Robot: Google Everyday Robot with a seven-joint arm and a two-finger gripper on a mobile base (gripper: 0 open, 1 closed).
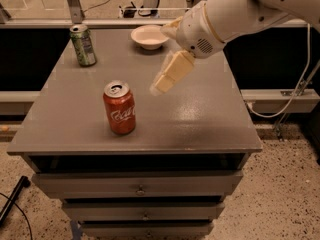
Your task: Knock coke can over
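My gripper is due at the lower half of the red coke can (pixel 122 116) next. It should close there, below the can's silver top.
The coke can (pixel 119 107) is red with white script and a silver top. It stands upright on the grey cabinet top (pixel 200 119), near the front left. My gripper (pixel 161 85) hangs from the white arm that reaches in from the upper right. Its cream-coloured fingers (pixel 171 73) point down and to the left. The gripper sits a short way to the right of the can's top and a little above it, not touching it.
A green soda can (pixel 83 45) stands upright at the back left of the cabinet top. A white bowl (pixel 149 36) sits at the back middle. Drawers (pixel 140 189) run below the front edge. A cable (pixel 295 91) hangs at the right.
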